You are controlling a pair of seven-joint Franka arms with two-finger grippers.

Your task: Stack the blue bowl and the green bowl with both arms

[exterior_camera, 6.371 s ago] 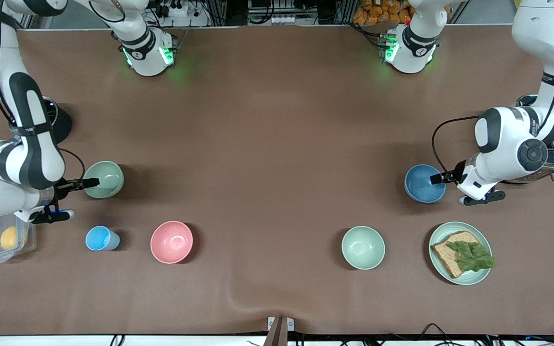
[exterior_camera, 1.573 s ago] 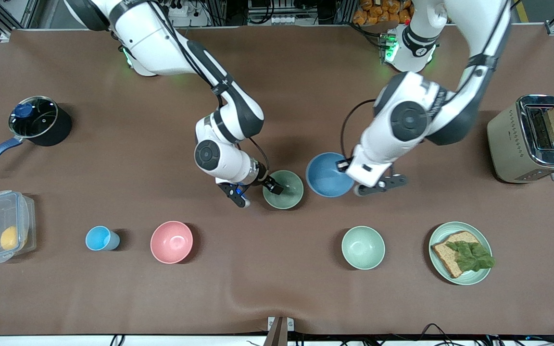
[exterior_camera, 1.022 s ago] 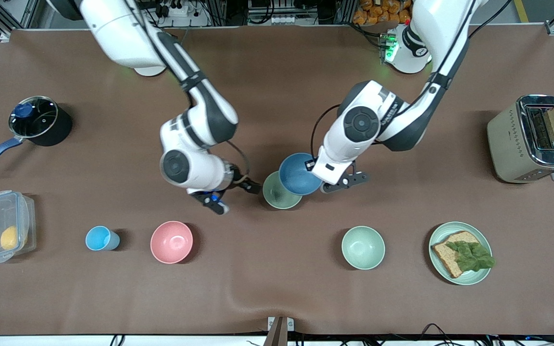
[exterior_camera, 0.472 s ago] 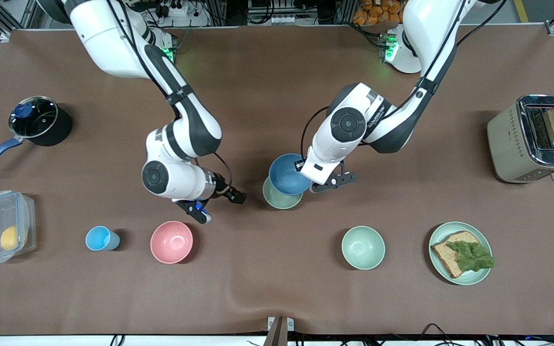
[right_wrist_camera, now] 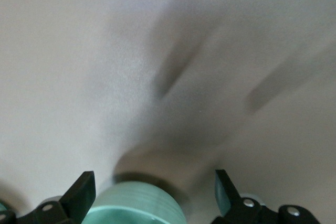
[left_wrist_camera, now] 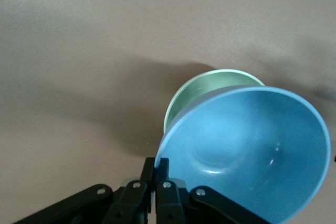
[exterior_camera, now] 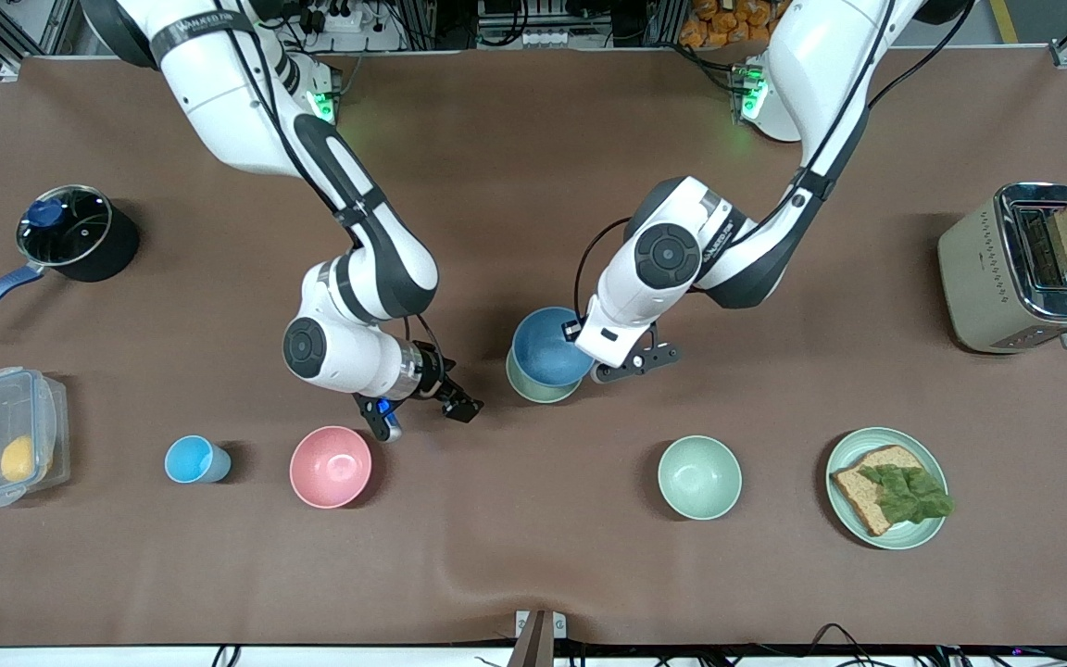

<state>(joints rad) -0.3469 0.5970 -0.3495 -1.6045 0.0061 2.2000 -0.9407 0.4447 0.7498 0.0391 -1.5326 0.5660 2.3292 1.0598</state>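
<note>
The robot's left gripper should release the blue bowl down inside the green bowl (exterior_camera: 542, 366) (left_wrist_camera: 229, 136) that peeks out beneath it.
The blue bowl (exterior_camera: 545, 346) hangs tilted in my left gripper (exterior_camera: 576, 330), which is shut on its rim. It is over the green bowl (exterior_camera: 531, 388), which stands on the table's middle and shows only as a crescent under it. In the left wrist view the blue bowl (left_wrist_camera: 252, 150) covers most of the green bowl (left_wrist_camera: 210, 85), with the left gripper (left_wrist_camera: 161, 164) pinching its edge. I cannot tell whether the bowls touch. My right gripper (exterior_camera: 461, 408) is open and empty, low over the table beside the green bowl, toward the right arm's end. Its fingers (right_wrist_camera: 79, 192) stand wide apart.
A pink bowl (exterior_camera: 330, 466) and a light-blue cup (exterior_camera: 195, 459) stand nearer the front camera. So do a mint bowl (exterior_camera: 698, 477) and a plate with bread (exterior_camera: 885, 488). A toaster (exterior_camera: 1024, 269), a pot (exterior_camera: 75, 232) and a plastic box (exterior_camera: 1, 435) stand at the table's ends.
My right gripper let go of the green bowl and drew away toward the pink bowl. My left gripper carried the blue bowl up and over the green bowl.
</note>
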